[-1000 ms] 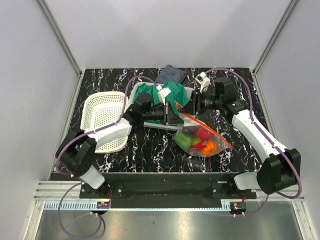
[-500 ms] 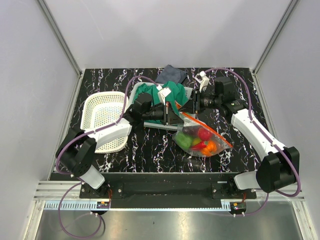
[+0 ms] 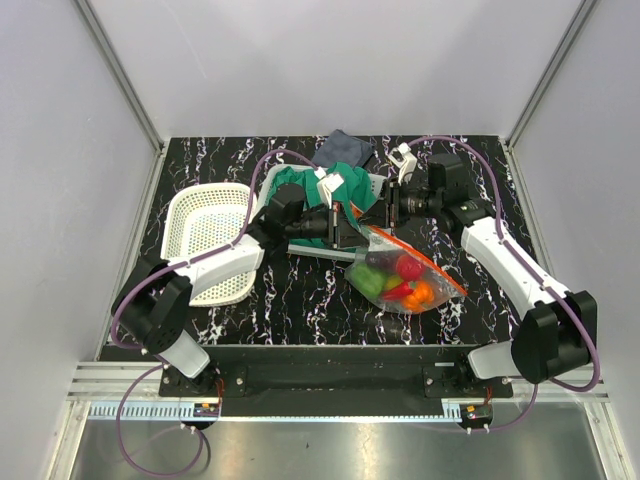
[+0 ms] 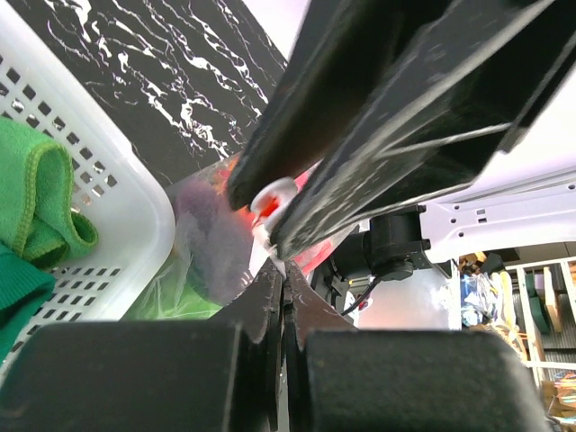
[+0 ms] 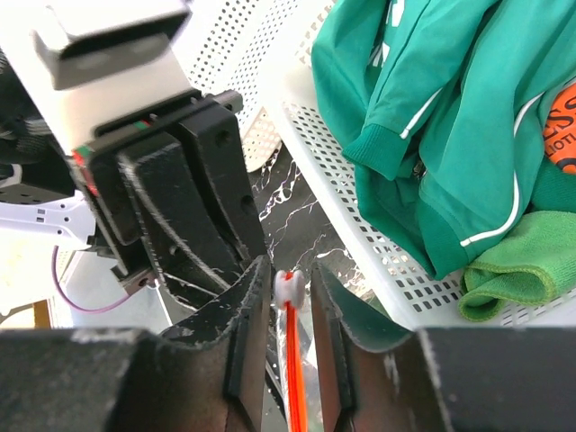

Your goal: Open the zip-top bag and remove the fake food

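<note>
The bag's corner is held by its thin edge in my left gripper, so that gripper should open and take the bag's corner closer to the zip slider (image 4: 267, 227) before unzipping.
The zip-top bag (image 3: 410, 282) lies at the table's middle, and its orange-red zip strip (image 3: 415, 258) runs up-left toward both grippers. Fake food shows inside it: a red piece (image 3: 407, 267), a green piece (image 3: 368, 281) and an orange piece (image 3: 423, 292). My left gripper (image 3: 352, 230) (image 4: 283, 268) is shut on the bag's thin plastic edge at the corner. My right gripper (image 3: 373, 216) (image 5: 290, 270) faces it. Its jaws stand narrowly apart on either side of the white zip slider (image 5: 287, 286), with a gap on each side.
A white perforated basket (image 3: 205, 240) stands at the left. A second white basket (image 5: 360, 216) just behind the grippers holds a green garment (image 3: 345, 183) (image 5: 432, 117). A dark cloth (image 3: 342, 148) lies at the back.
The right wrist has edged slightly to the left. The bag and the left arm have barely moved.
</note>
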You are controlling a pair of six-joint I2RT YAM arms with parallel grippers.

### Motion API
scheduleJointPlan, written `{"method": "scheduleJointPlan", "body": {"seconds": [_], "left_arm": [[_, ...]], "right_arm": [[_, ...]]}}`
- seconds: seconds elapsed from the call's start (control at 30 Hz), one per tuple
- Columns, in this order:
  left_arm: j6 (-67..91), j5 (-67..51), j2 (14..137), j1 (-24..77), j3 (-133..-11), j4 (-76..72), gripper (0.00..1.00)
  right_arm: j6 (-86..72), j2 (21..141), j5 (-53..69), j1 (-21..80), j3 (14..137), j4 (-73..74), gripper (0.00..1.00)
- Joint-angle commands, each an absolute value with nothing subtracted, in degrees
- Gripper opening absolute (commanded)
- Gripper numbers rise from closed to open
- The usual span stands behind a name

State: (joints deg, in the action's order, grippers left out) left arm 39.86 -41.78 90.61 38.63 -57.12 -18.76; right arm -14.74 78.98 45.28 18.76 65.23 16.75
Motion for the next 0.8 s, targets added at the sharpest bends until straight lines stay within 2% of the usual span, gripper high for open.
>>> {"method": "scheduleJointPlan", "body": {"seconds": [0.0,0.1,0.17,0.27,0.33,0.37,0.4,0.43,0.53,0.57,0.63,0.77], "left_arm": [[38.41,-43.16,89.47,38.85,-60.03,-19.77,0.0],[38.76,-43.33,89.82,38.85,-59.59,-20.65,0.0],[38.67,-43.42,89.91,38.85,-59.41,-20.57,0.0],[38.41,-43.5,89.65,38.85,-59.24,-20.39,0.0],[38.06,-43.07,89.56,38.76,-59.41,-19.0,0.0],[37.45,-43.15,89.3,38.67,-59.59,-18.29,0.08],[37.44,-43.24,89.12,38.41,-59.68,-18.02,0.22],[37.7,-43.42,88.86,38.32,-59.59,-18.37,0.46],[39.28,-43.77,88.24,38.23,-60.2,-19.94,0.62],[40.24,-43.86,88.42,38.23,-60.47,-20.65,0.65],[41.74,-44.47,89.47,38.23,-60.82,-23.71,0.65],[44.11,-45.43,92.02,38.14,-62.49,-25.39,0.57]], "right_arm": [[-13.71,79.98,47.11,19.34,65.57,15.03,0.28],[-13.71,79.28,46.76,19.34,65.22,15.12,0.23],[-13.53,78.66,45.8,19.34,65.13,15.29,0.14],[-13.71,77.17,44.65,19.34,65.04,15.29,0.1],[-13.97,76.55,44.73,19.34,65.65,15.64,0.01],[-14.15,76.03,45.0,19.34,65.92,15.73,0.0],[-14.24,75.59,45.35,19.25,66.0,15.82,0.0],[-14.5,75.24,45.7,19.34,65.92,15.91,0.0],[-14.59,74.27,46.93,19.34,65.83,16.26,0.0],[-14.68,74.01,46.85,19.34,65.57,16.35,0.0],[-14.68,74.0,47.02,19.34,65.48,16.26,0.0],[-14.94,74.44,47.81,19.34,65.65,16.52,0.0]]}}
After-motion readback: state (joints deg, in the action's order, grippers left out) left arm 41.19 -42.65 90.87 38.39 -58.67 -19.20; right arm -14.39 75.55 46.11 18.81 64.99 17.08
